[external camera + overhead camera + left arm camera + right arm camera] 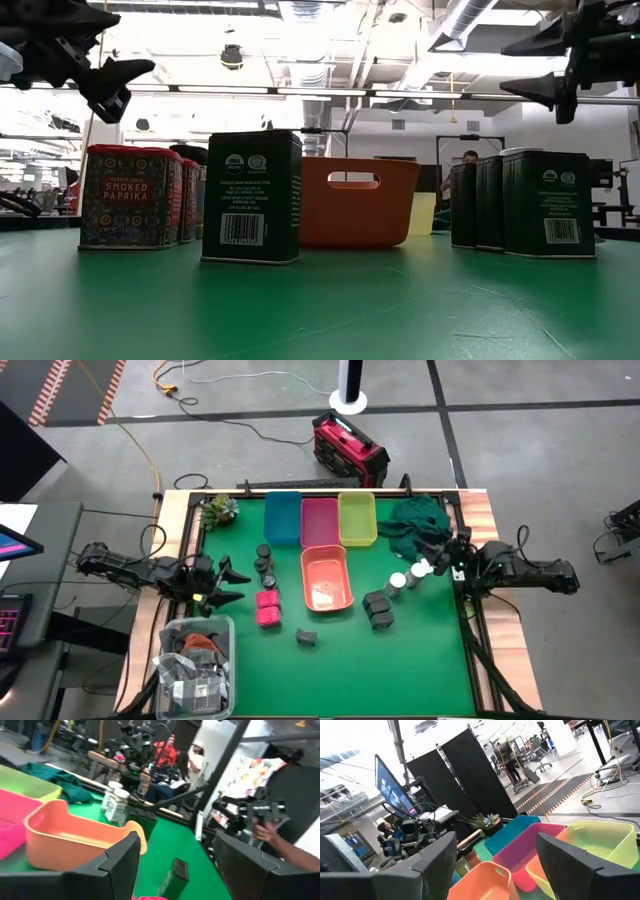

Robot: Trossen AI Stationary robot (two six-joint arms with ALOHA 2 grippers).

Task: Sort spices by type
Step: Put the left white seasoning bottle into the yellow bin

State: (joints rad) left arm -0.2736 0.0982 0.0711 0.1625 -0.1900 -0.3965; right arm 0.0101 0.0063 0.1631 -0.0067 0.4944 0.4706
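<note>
My right gripper is to grab, next, the top end (397, 580) of the white-capped bottle standing closest to the dark packs.
The spices stand on the green table. In the high view I see dark round jars (265, 564), magenta blocks (267, 608), a lone dark grey pack (306, 636), three more packs (378, 608) and white-capped bottles (405, 578). My left gripper (237, 582) hangs open above the table's left side, left of the magenta blocks and pointing right. My right gripper (437, 552) hangs open near the right edge, just right of the bottles. The left wrist view shows the open left gripper (176, 837) before the bottles (116, 802) and a pack (175, 875). The right gripper (496, 839) faces the bins.
Blue (283, 518), pink (320, 520) and yellow (357, 518) bins line the far edge; a salmon bin (327, 578) sits mid-table. A dark green cloth (415, 525) lies at the far right, a plant (218, 510) far left, and a clear filled tub (197, 665) near left. People sit beyond the table.
</note>
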